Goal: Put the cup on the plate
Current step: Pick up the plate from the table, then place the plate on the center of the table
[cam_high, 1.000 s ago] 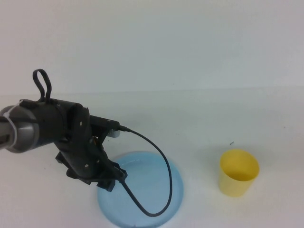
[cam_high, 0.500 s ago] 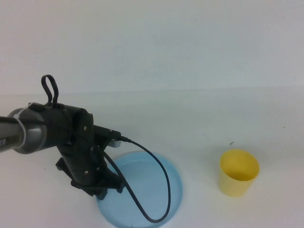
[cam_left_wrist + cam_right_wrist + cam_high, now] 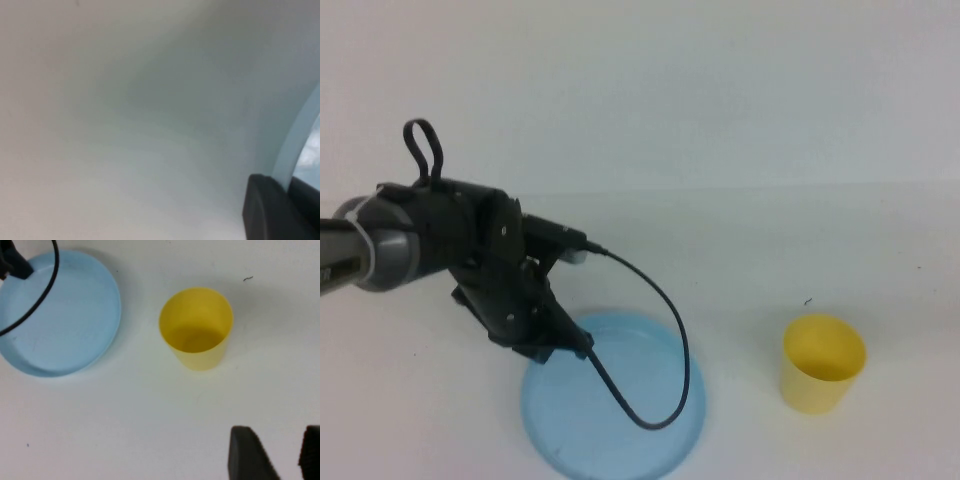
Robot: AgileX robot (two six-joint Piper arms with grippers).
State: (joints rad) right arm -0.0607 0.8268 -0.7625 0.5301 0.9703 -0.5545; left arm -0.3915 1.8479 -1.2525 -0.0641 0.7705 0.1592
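My right gripper will close on the rim of the yellow cup (image 3: 861, 343) (image 3: 231, 315), on the side that faces away from the light blue plate.
The yellow cup (image 3: 823, 363) stands upright and empty on the white table at the right, apart from the plate. The light blue plate (image 3: 620, 420) lies at the front centre. My left gripper (image 3: 567, 345) is at the plate's far-left rim; in the left wrist view (image 3: 291, 184) its two dark fingers sit close together with the plate's rim (image 3: 300, 140) between them. My right gripper (image 3: 285, 452) hangs above the table on the near side of the cup (image 3: 196, 327), with a gap between its fingers and nothing in it. The plate (image 3: 65, 315) lies to the cup's left.
A black cable (image 3: 670, 340) loops from the left arm over the plate. The table is plain white, with a tiny dark speck (image 3: 808, 301) behind the cup.
The left arm has moved away from me and slightly up, from over the plate's left part to its far-left rim. The plate has barely shifted. The cup has not moved.
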